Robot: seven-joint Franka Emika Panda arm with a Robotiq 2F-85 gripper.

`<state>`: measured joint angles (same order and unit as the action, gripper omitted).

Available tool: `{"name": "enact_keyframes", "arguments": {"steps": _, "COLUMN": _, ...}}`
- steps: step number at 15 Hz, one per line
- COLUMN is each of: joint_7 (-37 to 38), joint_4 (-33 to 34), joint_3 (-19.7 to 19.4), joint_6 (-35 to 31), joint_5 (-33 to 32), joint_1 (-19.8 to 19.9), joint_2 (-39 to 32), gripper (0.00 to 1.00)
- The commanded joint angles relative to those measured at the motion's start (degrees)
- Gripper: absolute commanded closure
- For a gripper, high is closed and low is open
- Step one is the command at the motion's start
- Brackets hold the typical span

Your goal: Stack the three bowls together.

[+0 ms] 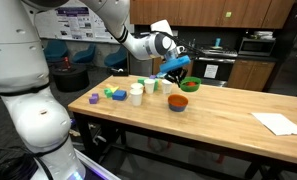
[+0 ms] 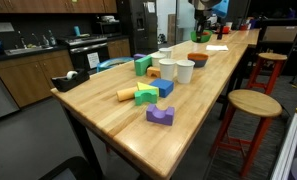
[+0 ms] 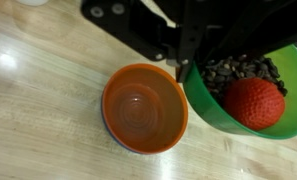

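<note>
Next, my gripper puts the green bowl down and lets go of it inside the empty orange bowl (image 1: 177,101) (image 3: 144,108) on the wooden table.
The orange bowl (image 3: 143,108) stands empty in the blue bowl on the wooden table (image 3: 38,110); it also shows in both exterior views (image 1: 177,101) (image 2: 197,61). The green bowl (image 3: 250,95) (image 1: 190,85) sits right beside it, on its right in the wrist view, and holds dark bits and a red strawberry-like piece (image 3: 255,102). My gripper (image 3: 188,62) (image 1: 181,72) comes in from the top of the wrist view and is shut on the green bowl's near rim, one finger inside. The green bowl looks slightly raised. A blue shape (image 1: 175,62) shows by the gripper; it is part of my wrist, not the blue bowl, which sits under the orange one.
Four white cups (image 1: 136,96) (image 2: 184,71) and several coloured blocks (image 1: 115,93) (image 2: 148,92) stand further along the table. A purple block (image 2: 160,115) lies near one end, a white paper (image 1: 278,122) near the other. Stools (image 2: 250,102) stand beside the table.
</note>
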<state>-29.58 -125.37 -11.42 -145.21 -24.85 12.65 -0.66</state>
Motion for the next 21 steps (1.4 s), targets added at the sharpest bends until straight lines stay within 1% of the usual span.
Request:
{"name": "enact_keyframes", "arguments": {"steps": 1, "joint_7": -3.76, "joint_4": -3.75, "joint_3": 0.12, "joint_6": -0.01, "joint_5": -0.95, "joint_1": -0.58, "joint_2": 3.29, "gripper": 0.99}}
{"name": "enact_keyframes", "arguments": {"steps": 9, "joint_7": -8.24, "joint_4": -7.44, "joint_3": 0.48, "joint_6": -0.63, "joint_5": -0.99, "joint_1": -1.04, "joint_2": 3.87, "gripper": 0.99}}
{"name": "enact_keyframes", "arguments": {"steps": 21, "joint_7": -13.89, "joint_4": -8.88, "joint_3": 0.5, "joint_6": -1.42, "joint_5": 2.15, "joint_1": -1.3, "joint_2": 3.3, "gripper": 0.99}}
